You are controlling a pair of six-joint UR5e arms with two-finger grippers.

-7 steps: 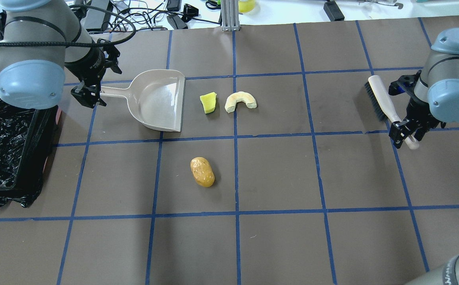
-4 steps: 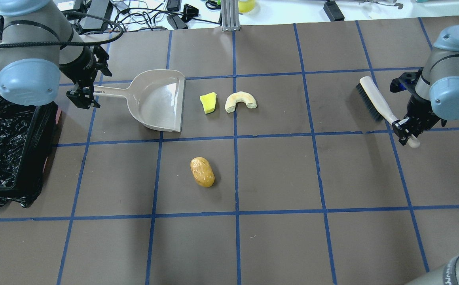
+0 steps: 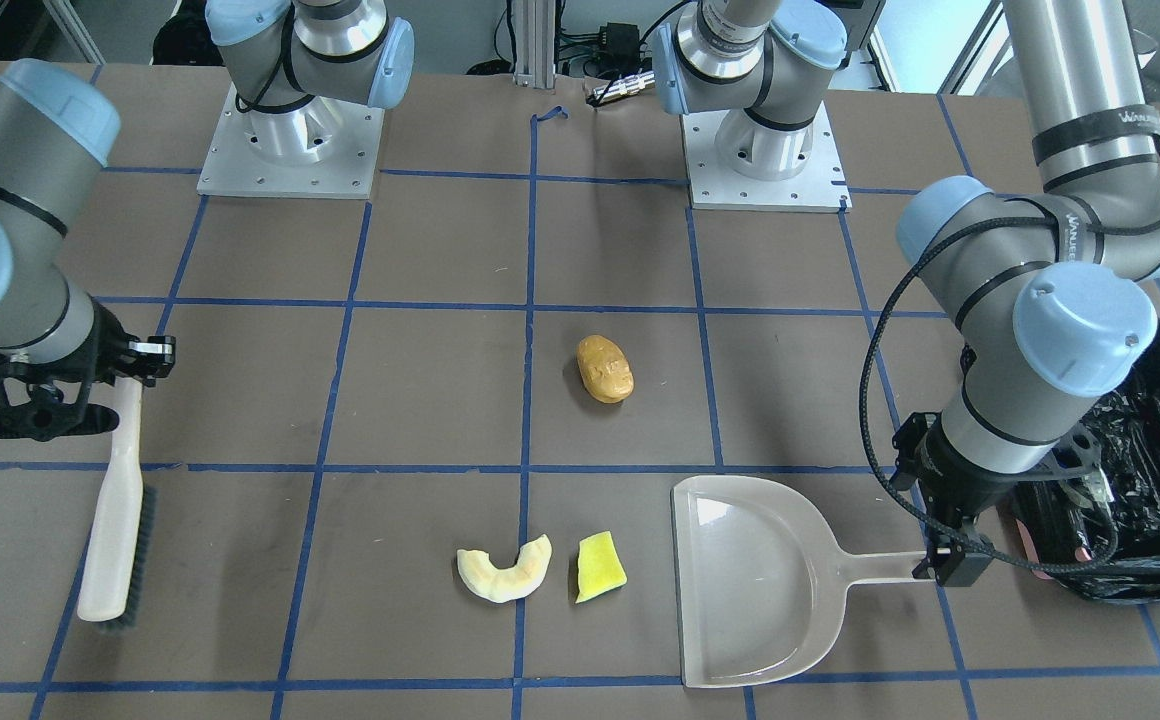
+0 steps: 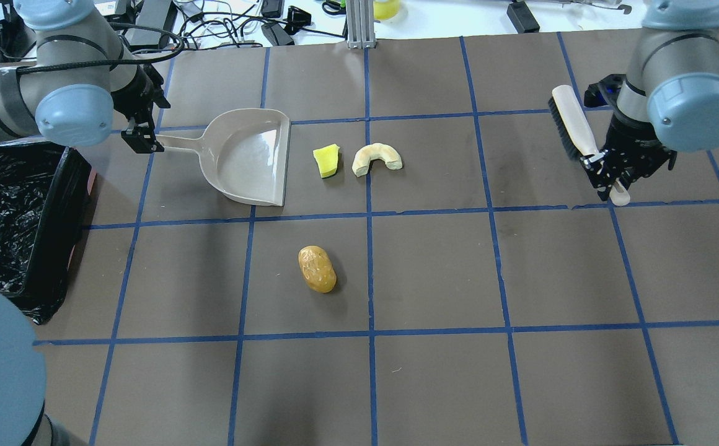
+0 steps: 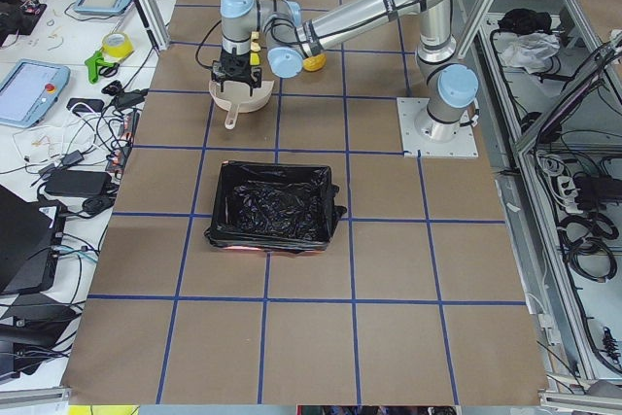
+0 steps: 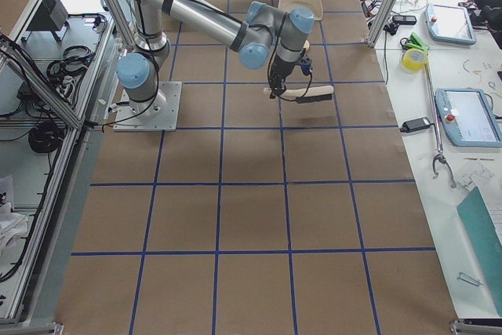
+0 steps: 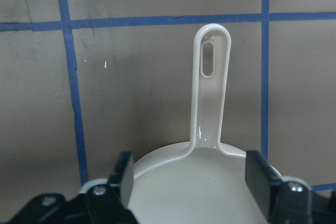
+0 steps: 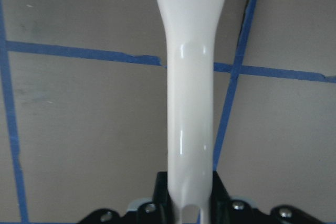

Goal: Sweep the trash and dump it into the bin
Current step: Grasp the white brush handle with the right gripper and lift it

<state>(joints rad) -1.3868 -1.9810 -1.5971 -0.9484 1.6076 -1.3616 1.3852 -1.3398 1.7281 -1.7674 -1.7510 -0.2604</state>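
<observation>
The middle of the handle [image 3: 909, 568] [image 7: 209, 95] of the beige dustpan, between the handle's long hole and the pan, will be gripped by my left gripper.
The trash lies on the brown table as a golden-brown lump [image 4: 317, 269], a pale crescent slice [image 4: 377, 158] and a yellow-green wedge [image 4: 326, 161]. A beige dustpan [image 4: 251, 158] sits just left of the wedge, its mouth facing it. My left gripper [image 4: 139, 139] hovers open at the end of the pan's handle [image 7: 210, 93], fingers wide apart and not touching it. The bin [image 4: 0, 210], lined with a black bag, stands at the left edge. My right gripper [image 4: 607, 170] is shut on the white handle of a brush [image 4: 567, 124], held off the table at far right.
Blue tape lines [image 4: 369, 214] grid the table. Cables and small devices [image 4: 273, 25] lie beyond the far edge. The two arm bases [image 3: 290, 140] are bolted at the robot's side. Bare table stretches between the brush and the crescent slice.
My right gripper has carried the brush up off the table, farther away and slightly left. My left gripper has shifted a little farther away along the end of the pan handle. The trash stays put.
</observation>
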